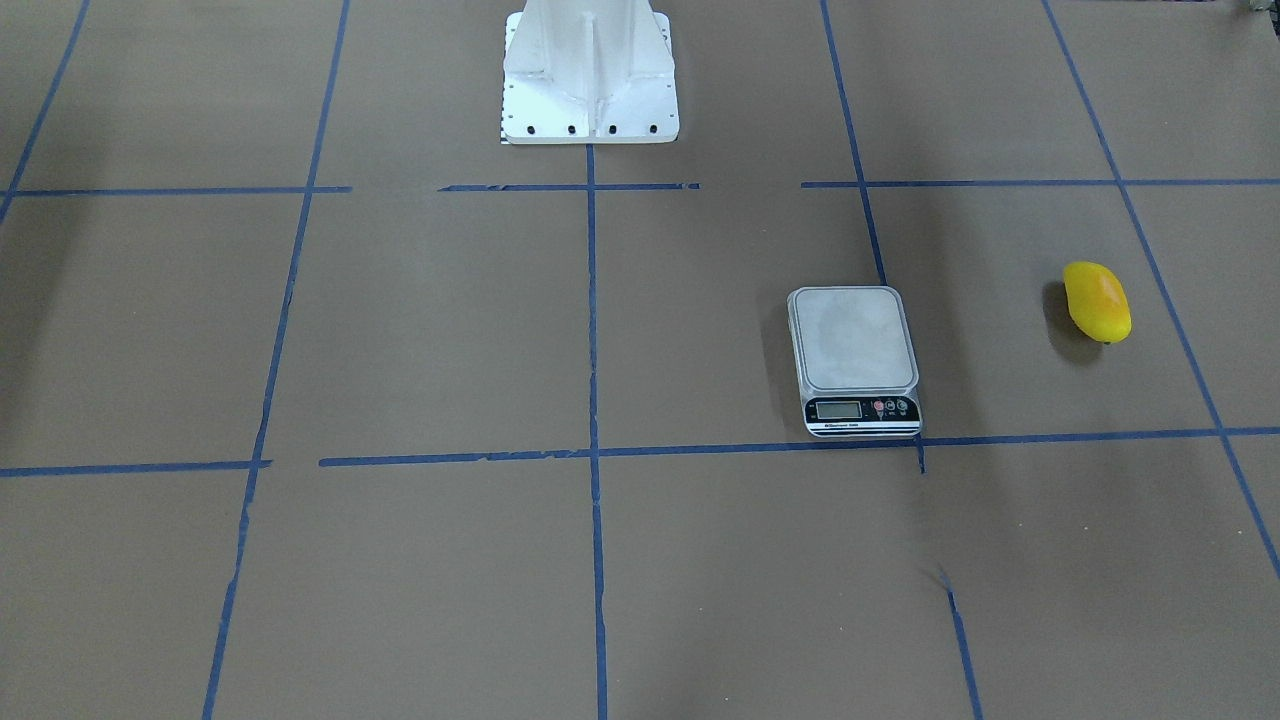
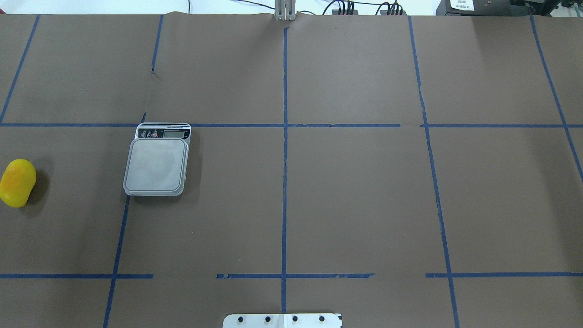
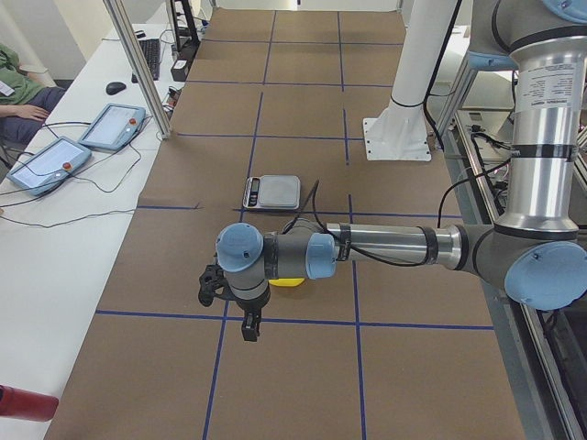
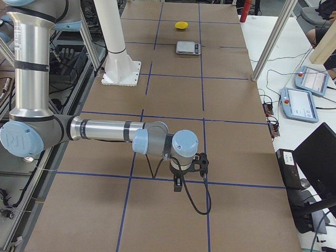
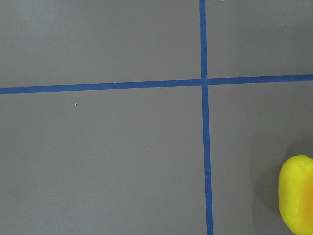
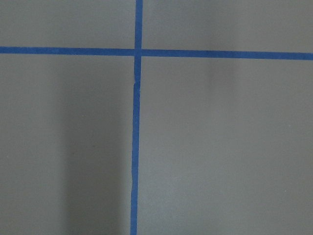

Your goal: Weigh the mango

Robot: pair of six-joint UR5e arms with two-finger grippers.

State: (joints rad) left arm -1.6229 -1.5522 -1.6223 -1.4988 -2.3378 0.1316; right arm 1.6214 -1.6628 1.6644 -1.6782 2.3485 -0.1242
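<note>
Next, the left gripper moves to the yellow mango's middle [image 1: 1098, 301] [image 5: 299, 196] and closes there, between the mango's two rounded ends.
The yellow mango [image 1: 1097, 301] lies on the brown table on my left side, apart from the grey scale [image 1: 855, 355], whose platform is bare. Overhead, the mango [image 2: 17, 182] is at the left edge and the scale [image 2: 157, 161] is to its right. The left wrist view shows the mango [image 5: 297, 196] at its lower right corner. My left gripper [image 3: 242, 313] hangs above the table beside the mango [image 3: 290, 282], which the arm partly hides. My right gripper [image 4: 179, 182] hangs over bare table far from the scale [image 4: 188, 48]. I cannot tell whether either gripper is open or shut.
The white robot base [image 1: 590, 75] stands at the table's middle on my side. Blue tape lines grid the table. Control tablets [image 3: 50, 160] and cables lie on a white side bench. A metal post [image 3: 138, 64] stands at the table's far edge.
</note>
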